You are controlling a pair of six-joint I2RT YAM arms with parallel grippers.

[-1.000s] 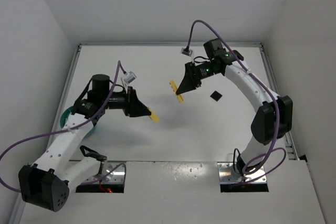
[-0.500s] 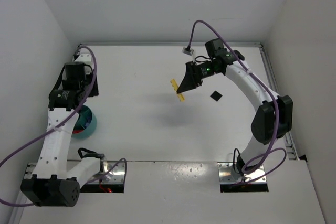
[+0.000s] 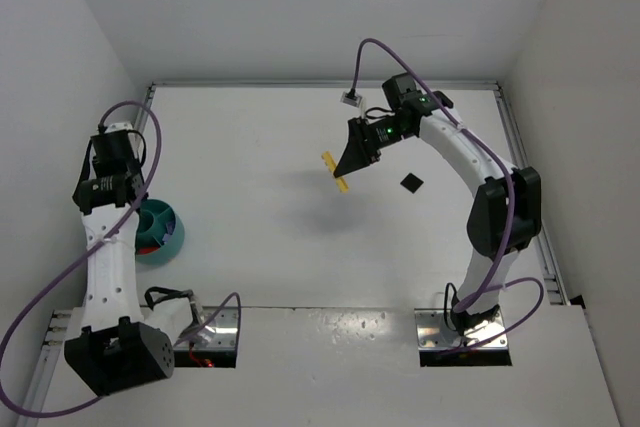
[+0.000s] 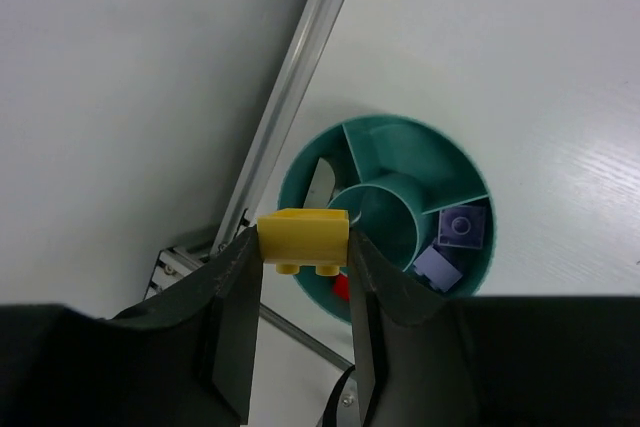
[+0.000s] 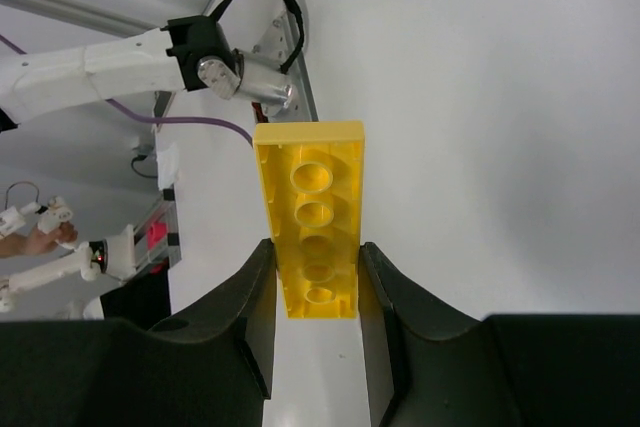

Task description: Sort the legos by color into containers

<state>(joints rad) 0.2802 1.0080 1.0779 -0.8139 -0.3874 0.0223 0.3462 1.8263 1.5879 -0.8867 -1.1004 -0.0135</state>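
The robot's left gripper will release the small yellow brick inside the round middle compartment of the teal bowl (image 3: 148,225) (image 4: 385,224).
My left gripper (image 4: 303,252) is shut on a small yellow brick (image 4: 303,237) and holds it above the left part of the round teal bowl (image 4: 400,137). The bowl has divided compartments. Two pale purple bricks (image 4: 460,227) lie in its right compartment, and a red brick (image 4: 342,289) shows partly behind my finger. In the top view the bowl (image 3: 174,243) sits at the table's left edge under the left arm. My right gripper (image 3: 345,165) hangs over the table's middle back, shut on the long flat yellow brick (image 3: 336,173), seen underside up in the right wrist view (image 5: 312,217).
A small black square piece (image 3: 410,182) lies on the table right of the right gripper. A metal rail (image 4: 300,77) and a white wall run close beside the bowl on the left. White walls close in the back and right sides.
My left arm has swung from the table's middle to the left edge, carrying the small yellow brick over the bowl. My right gripper has shifted only slightly, still holding the long brick.
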